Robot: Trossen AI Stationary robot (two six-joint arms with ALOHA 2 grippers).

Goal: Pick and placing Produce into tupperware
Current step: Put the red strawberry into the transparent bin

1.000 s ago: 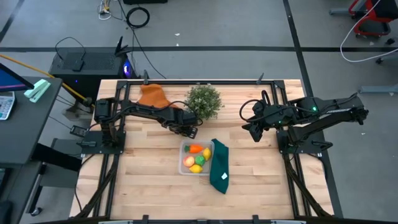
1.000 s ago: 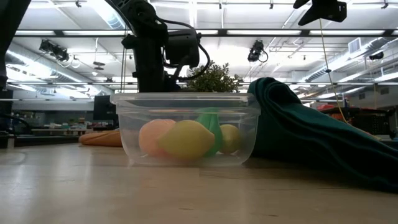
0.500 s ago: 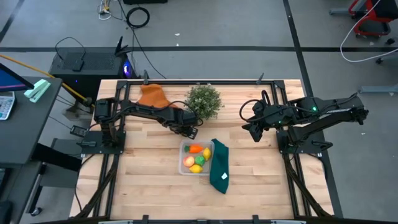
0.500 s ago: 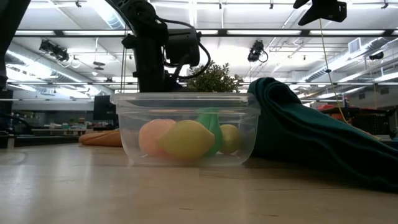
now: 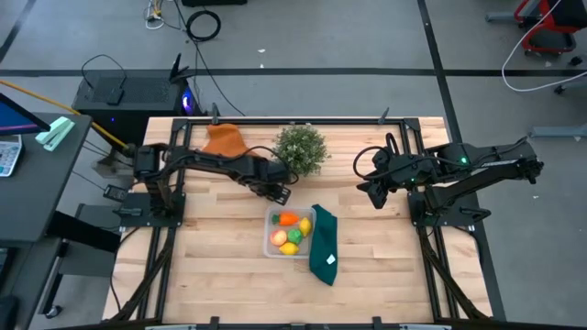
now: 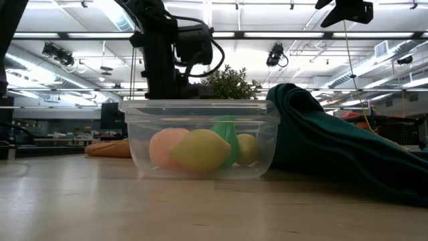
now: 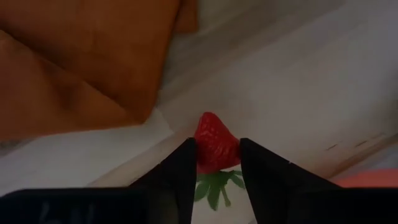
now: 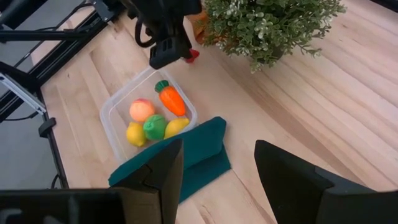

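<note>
Next, I open my left gripper's fingers, as they pinch the strawberry's tapering sides, and take the strawberry around its widest red part (image 7: pixel 217 158) before I carry it to the tupperware.
A small red strawberry (image 7: pixel 214 142) with green leaves is between the fingers of my left gripper (image 5: pixel 278 190), which is shut on it just beyond the tupperware's far left corner, beside the potted plant (image 5: pixel 301 148). The clear tupperware (image 5: pixel 269 236) stands mid-table. It holds an orange carrot (image 8: pixel 173 99), a pink peach (image 8: pixel 142 110), a green piece (image 8: pixel 155 126) and two yellow lemons (image 8: pixel 135 134). My right gripper (image 8: pixel 217 174) hangs open, high over the table's right side. My left gripper pinches the strawberry's two sides (image 7: pixel 200 152) between its two fingers, near the leafy end. The fingers come from above, pointing steeply down, and the red tip (image 7: pixel 208 118) points away from them toward the table. Whether the tip touches the wood I cannot tell.
An orange cloth (image 5: pixel 225 142) lies at the far left, close behind my left gripper. A dark green cloth (image 5: pixel 324 240) is draped against the tupperware's right side. Bare wood lies along the near edge and left of the tupperware.
</note>
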